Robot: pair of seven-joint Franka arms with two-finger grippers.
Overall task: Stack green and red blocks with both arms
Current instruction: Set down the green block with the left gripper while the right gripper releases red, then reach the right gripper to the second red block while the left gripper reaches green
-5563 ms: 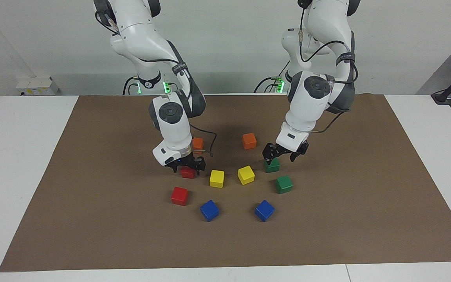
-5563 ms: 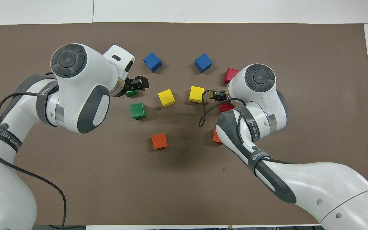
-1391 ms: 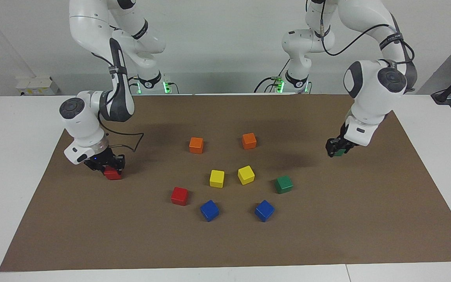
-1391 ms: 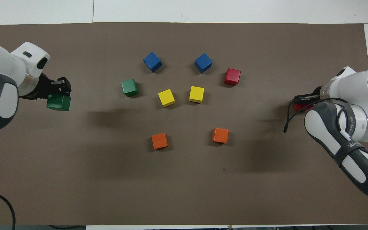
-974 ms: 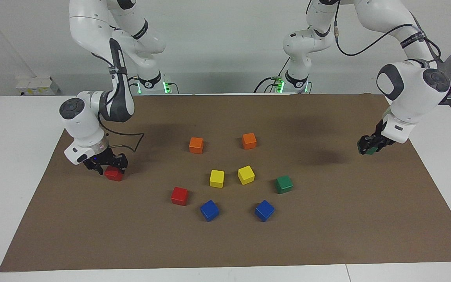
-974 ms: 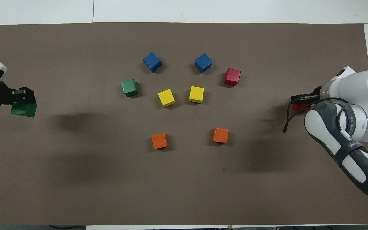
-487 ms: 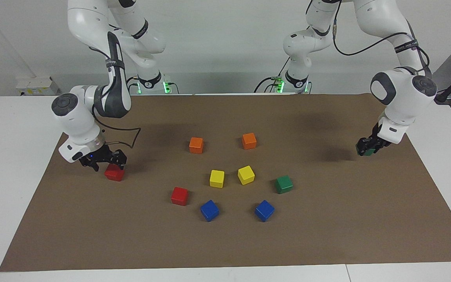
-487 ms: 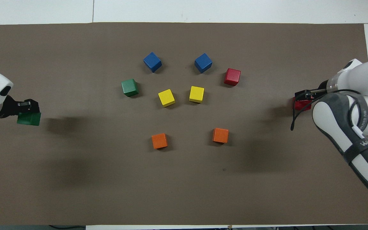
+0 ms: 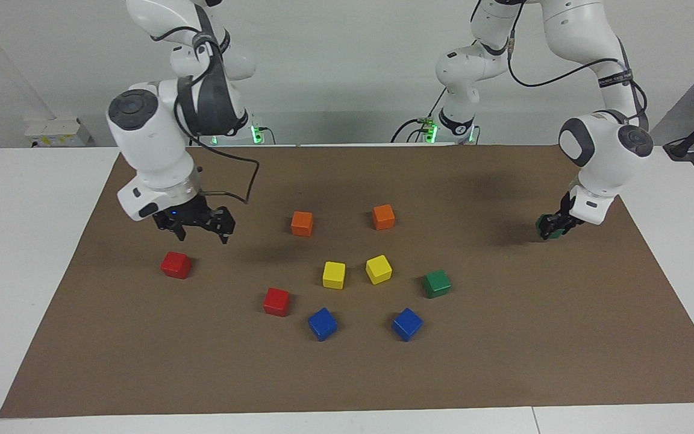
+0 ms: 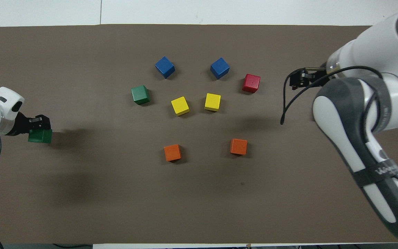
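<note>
My right gripper grips the red block (image 10: 251, 83) in the middle cluster next once it moves there, because the other red block can be its base.
One red block (image 9: 176, 265) lies alone on the brown mat (image 9: 503, 337) toward the right arm's end; the right arm hides it in the overhead view. My right gripper (image 9: 202, 234) (image 10: 298, 79) hangs open and empty above the mat beside that block. My left gripper (image 9: 554, 229) (image 10: 38, 128) is shut on a green block (image 9: 545, 228) (image 10: 40, 136), low over the mat at the left arm's end. A second red block (image 9: 276, 301) (image 10: 251, 83) and a second green block (image 9: 437, 284) (image 10: 140, 94) rest in the cluster at the middle.
In the middle cluster sit two yellow blocks (image 9: 334, 275) (image 9: 378, 269), two blue blocks (image 9: 322, 323) (image 9: 407, 323) and two orange blocks (image 9: 302, 223) (image 9: 384, 217). White table (image 9: 21, 241) borders the mat.
My right gripper let go of the red block, rose and swung toward the middle. The left gripper carried its green block down and slightly back from the mat's end.
</note>
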